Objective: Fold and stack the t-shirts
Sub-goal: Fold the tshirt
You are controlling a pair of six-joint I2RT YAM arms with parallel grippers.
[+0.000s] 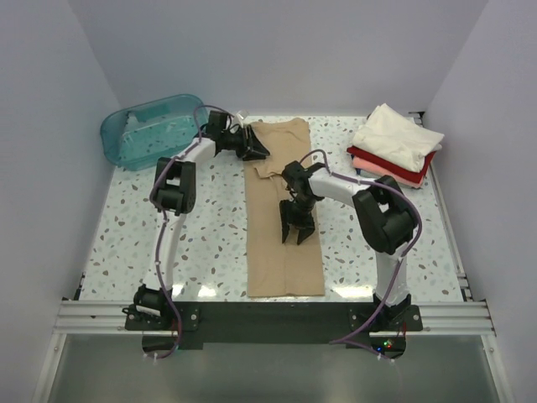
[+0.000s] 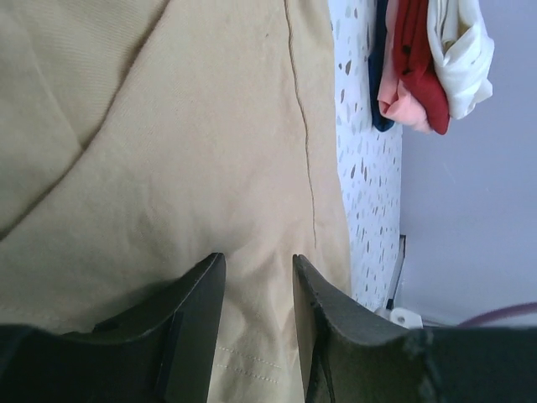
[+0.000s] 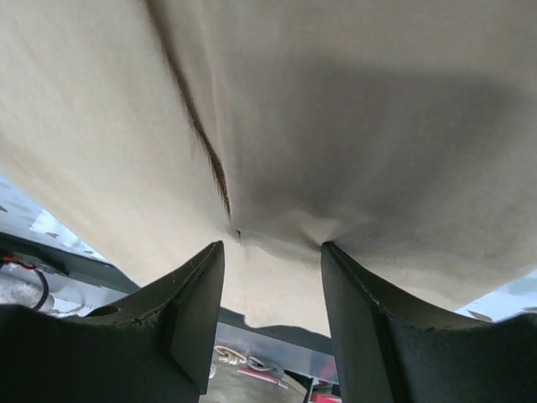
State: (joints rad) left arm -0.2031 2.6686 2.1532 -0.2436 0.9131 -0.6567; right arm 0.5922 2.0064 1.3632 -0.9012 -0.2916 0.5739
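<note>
Next, my right gripper goes to the tan t-shirt's near corner (image 1: 321, 292), on the same side as the folded stack, and closes there.
The tan t-shirt (image 1: 285, 252) lies down the middle of the table as a long narrow strip. My left gripper (image 1: 256, 149) is at its far left edge, lying low over the cloth. Its jaws stand open (image 2: 258, 260), with the stitched hem and slightly puckered tan fabric (image 2: 210, 126) between them. My right gripper (image 1: 295, 233) points down on the middle of the strip. It is open too (image 3: 273, 248), its fingertips pressing on the cloth (image 3: 336, 101), which puckers between them. Folded t-shirts are stacked at the back right: cream (image 1: 394, 134) on top, red (image 1: 411, 175) and pink (image 1: 373, 165) beneath.
A translucent teal tub (image 1: 151, 130) stands at the back left corner. The stack (image 2: 415, 59) shows in the left wrist view beyond the tan shirt, with a dark blue layer (image 2: 379, 67) at its bottom. An aluminium rail (image 1: 268, 315) runs along the front edge; walls enclose three sides.
</note>
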